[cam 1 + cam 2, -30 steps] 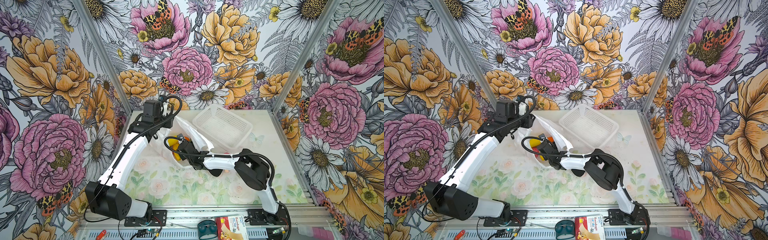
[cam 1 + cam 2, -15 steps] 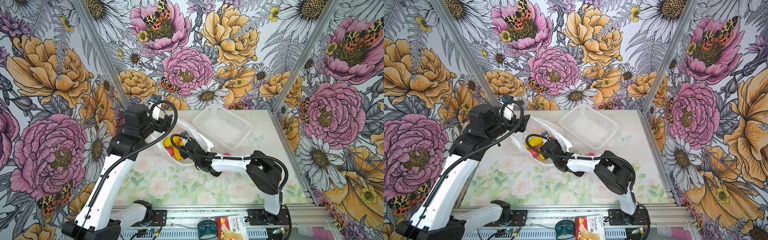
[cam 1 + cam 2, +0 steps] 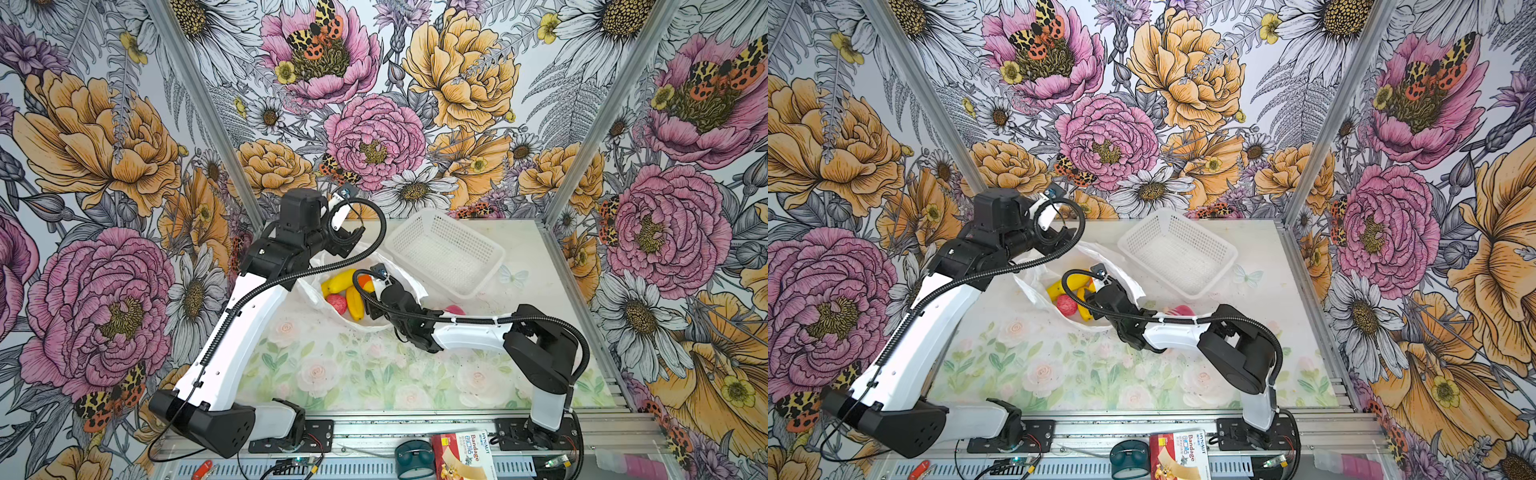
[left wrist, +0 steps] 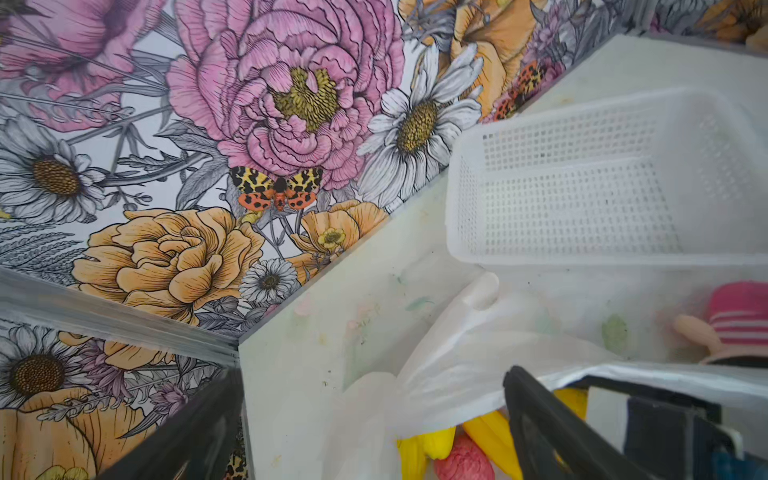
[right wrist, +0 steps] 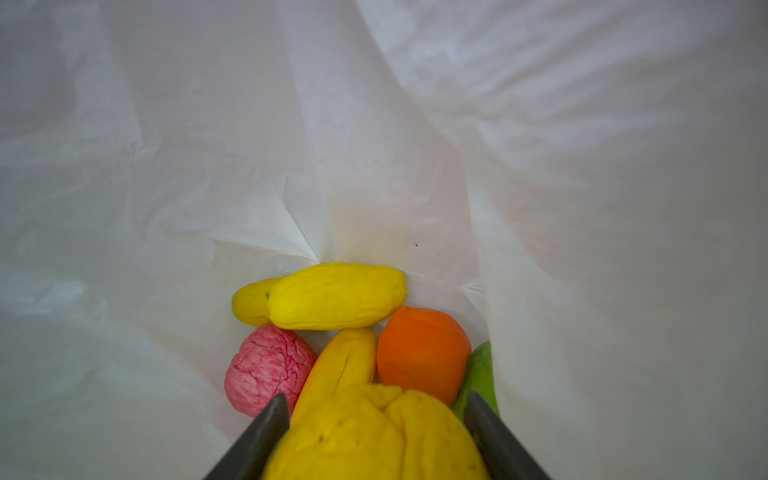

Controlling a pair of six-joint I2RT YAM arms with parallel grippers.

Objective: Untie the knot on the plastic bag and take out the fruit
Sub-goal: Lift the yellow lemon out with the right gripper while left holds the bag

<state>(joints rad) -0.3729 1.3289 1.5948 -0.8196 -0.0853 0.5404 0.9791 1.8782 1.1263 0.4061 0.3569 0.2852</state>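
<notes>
The plastic bag's far rim (image 3: 334,257) (image 4: 400,400), behind the yellow fruit, is next for my left gripper, which should go down to it and close there to keep the bag open.
The plastic bag (image 3: 309,286) (image 3: 1027,286) lies mid-table with its mouth wide open; no knot shows. Inside lies fruit: yellow pieces (image 3: 340,282), a pink-red one (image 3: 336,303) and an orange one (image 3: 365,279). My right gripper (image 3: 371,311) (image 5: 375,399) reaches into the bag, shut on a lumpy yellow fruit (image 5: 374,436). Beyond it lie an orange fruit (image 5: 422,353), a pink-red one (image 5: 268,370), a green one (image 5: 480,374) and yellow ones (image 5: 336,297). My left gripper (image 3: 351,239) (image 4: 372,374) stands open above the bag's far rim (image 4: 457,365), holding nothing.
A white perforated basket (image 3: 444,253) (image 4: 582,187) stands tilted behind the bag on the right. A pink-striped doll (image 3: 455,309) (image 4: 739,316) lies beside the bag, by my right forearm. Flowered walls close three sides. A bandage box (image 3: 461,455) sits on the front rail.
My left gripper has opened wide and its arm swung up near the bag's far rim. The right arm has drawn slightly rightward, still gripping the yellow fruit.
</notes>
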